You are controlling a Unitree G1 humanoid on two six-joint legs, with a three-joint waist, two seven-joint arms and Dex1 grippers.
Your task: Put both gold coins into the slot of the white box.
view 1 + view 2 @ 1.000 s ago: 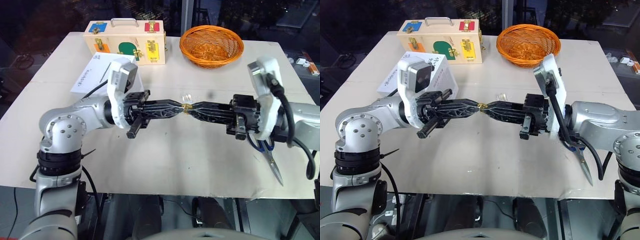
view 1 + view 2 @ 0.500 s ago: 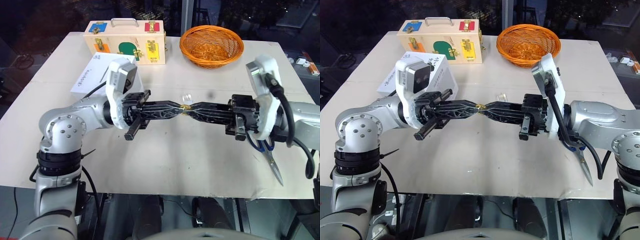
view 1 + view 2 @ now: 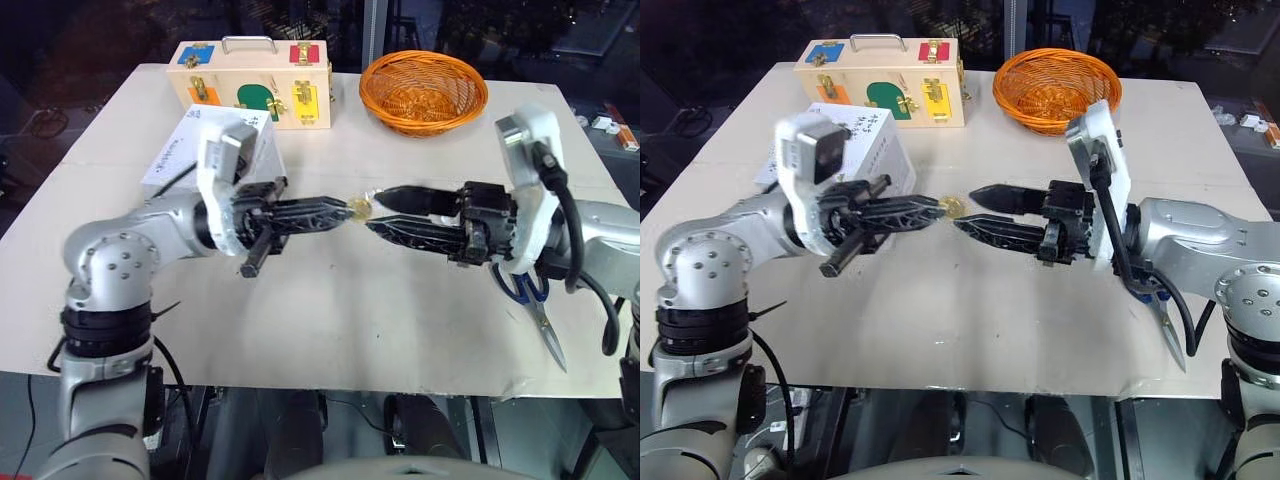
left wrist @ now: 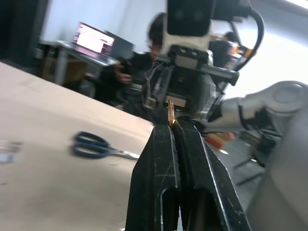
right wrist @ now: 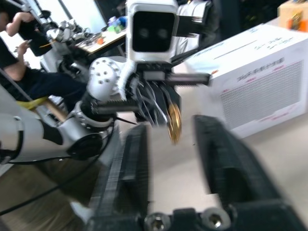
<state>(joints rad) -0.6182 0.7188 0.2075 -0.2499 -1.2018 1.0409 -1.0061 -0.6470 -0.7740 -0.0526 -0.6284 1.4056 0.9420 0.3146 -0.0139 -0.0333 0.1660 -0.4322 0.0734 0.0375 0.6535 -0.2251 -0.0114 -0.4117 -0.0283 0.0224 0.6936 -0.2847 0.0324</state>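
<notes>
Next, I release the left gripper's gold coin in the dark slot on the white box's top side [image 3: 210,148].
A small gold coin [image 3: 358,207] hangs above the middle of the table, pinched at the tips of my left gripper [image 3: 348,207], which is shut on it. Seen along the left fingers, the coin [image 4: 170,109] stands edge-on. My right gripper [image 3: 967,206] faces it from the right, open, one finger above and one below the coin's level, touching nothing. The coin [image 5: 174,126] shows between those two spread fingers. The white box [image 3: 883,145] stands behind my left arm, with a thin dark line, the slot [image 5: 236,50], on its top face.
At the table's far edge stand a pale wooden case with coloured latches [image 3: 250,85] and an orange wicker basket [image 3: 423,90]. Blue-handled scissors [image 3: 541,312] lie under my right forearm near the front right edge. A seated person [image 4: 144,62] is in the background.
My right gripper has opened and let go of the coin, which both grippers pinched before. My left gripper has drawn a little to the left with the coin.
</notes>
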